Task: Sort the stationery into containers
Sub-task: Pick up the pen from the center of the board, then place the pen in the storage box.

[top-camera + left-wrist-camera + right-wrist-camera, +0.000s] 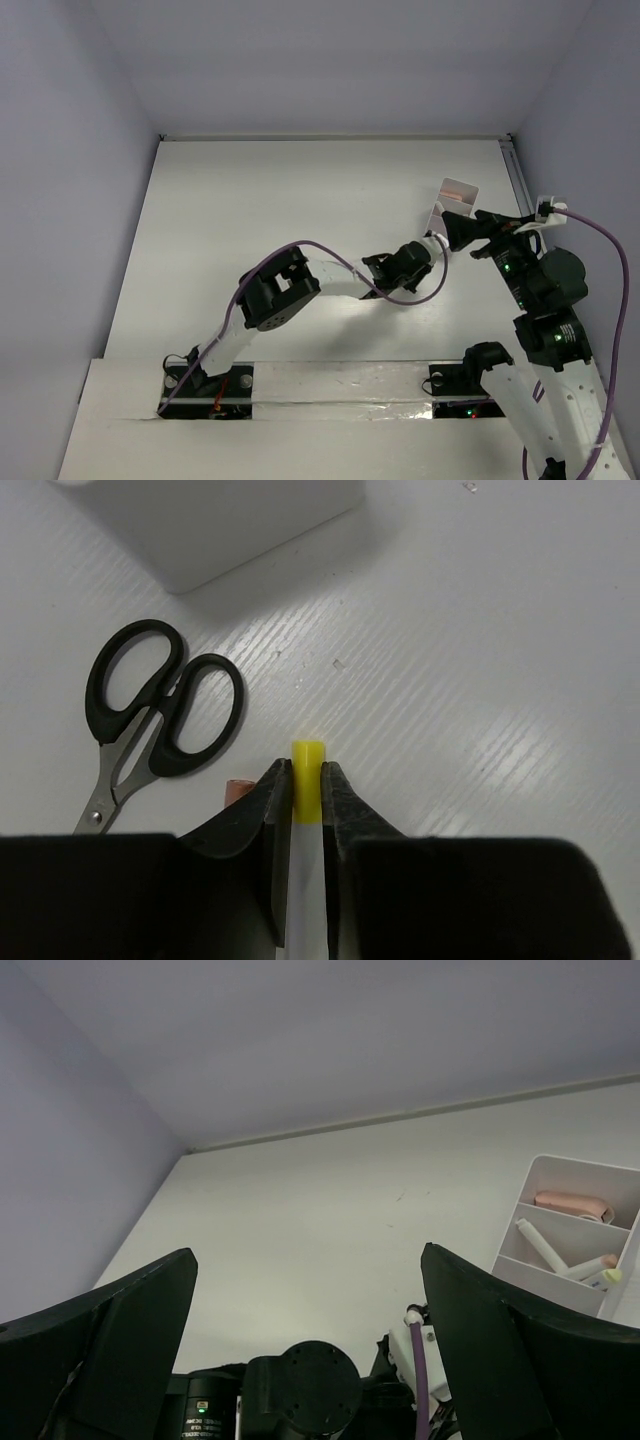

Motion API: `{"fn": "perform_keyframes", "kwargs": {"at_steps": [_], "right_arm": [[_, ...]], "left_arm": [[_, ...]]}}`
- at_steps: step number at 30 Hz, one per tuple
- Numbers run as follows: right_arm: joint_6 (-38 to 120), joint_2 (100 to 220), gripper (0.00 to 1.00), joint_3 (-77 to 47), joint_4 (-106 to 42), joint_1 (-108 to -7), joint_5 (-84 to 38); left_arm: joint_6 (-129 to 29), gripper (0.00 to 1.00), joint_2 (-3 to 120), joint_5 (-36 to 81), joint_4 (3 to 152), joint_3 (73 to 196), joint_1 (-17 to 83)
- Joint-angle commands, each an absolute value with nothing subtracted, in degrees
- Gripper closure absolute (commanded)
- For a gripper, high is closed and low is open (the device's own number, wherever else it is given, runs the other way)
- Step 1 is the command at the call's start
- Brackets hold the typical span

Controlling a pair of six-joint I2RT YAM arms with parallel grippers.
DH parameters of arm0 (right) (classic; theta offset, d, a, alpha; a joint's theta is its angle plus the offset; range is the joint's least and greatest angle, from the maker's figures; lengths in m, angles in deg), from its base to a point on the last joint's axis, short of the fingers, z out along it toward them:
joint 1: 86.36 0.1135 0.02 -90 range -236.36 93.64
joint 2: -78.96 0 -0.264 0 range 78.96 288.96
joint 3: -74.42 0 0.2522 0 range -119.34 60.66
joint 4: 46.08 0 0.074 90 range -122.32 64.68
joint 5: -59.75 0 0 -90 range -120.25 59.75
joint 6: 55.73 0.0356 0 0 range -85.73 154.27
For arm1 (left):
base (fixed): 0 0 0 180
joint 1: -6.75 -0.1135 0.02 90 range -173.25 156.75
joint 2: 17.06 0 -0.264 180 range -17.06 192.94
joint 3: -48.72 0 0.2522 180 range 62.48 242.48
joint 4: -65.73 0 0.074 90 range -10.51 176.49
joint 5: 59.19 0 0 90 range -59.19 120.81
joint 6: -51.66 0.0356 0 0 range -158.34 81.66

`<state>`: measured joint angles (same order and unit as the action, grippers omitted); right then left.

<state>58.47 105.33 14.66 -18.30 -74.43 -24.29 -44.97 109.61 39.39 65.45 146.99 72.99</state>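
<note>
My left gripper should put the white pen down in the middle compartment of the white container (448, 210). The pen is now low over the table.
My left gripper (307, 772) is shut on a white pen with a yellow end (308, 755), low over the table. Black-handled scissors (160, 710) lie to its left. A reddish pen end (238, 789) peeks out beside the left finger. The white container (220, 520) stands just beyond; it also shows in the top view (455, 195) with a pinkish-orange item in it. My left gripper (432, 248) sits just in front of it there. My right gripper (452, 228) is open and empty, raised beside the container. In the right wrist view its compartments (560, 1230) hold a pink item (572, 1203) and white pens (545, 1248).
The left arm's purple cable (330, 250) loops over the middle of the table. The left wrist (305, 1385) lies to the left of my right gripper (310, 1290). Walls close the table at the back and both sides, with a rail (518, 175) at the right edge.
</note>
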Motion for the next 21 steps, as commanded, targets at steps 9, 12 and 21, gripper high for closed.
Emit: {"fn": "perform_keyframes", "kwargs": {"at_steps": [9, 12, 21], "right_arm": [[58.9, 102.8, 0.00, 12.1, -20.5, -74.8, -29.9], [60.1, 101.7, 0.00, 11.2, -22.9, -74.8, -31.5], [62.6, 103.5, 0.00, 9.9, -27.7, -74.8, -27.7]], "left_arm": [[-51.9, 1.00, 90.7, 33.4, 50.0, 142.2, 70.5], [-57.3, 1.00, 90.9, 29.3, 43.6, 142.3, 66.4], [-65.8, 1.00, 103.8, 24.8, 31.1, 156.6, 60.0]]}}
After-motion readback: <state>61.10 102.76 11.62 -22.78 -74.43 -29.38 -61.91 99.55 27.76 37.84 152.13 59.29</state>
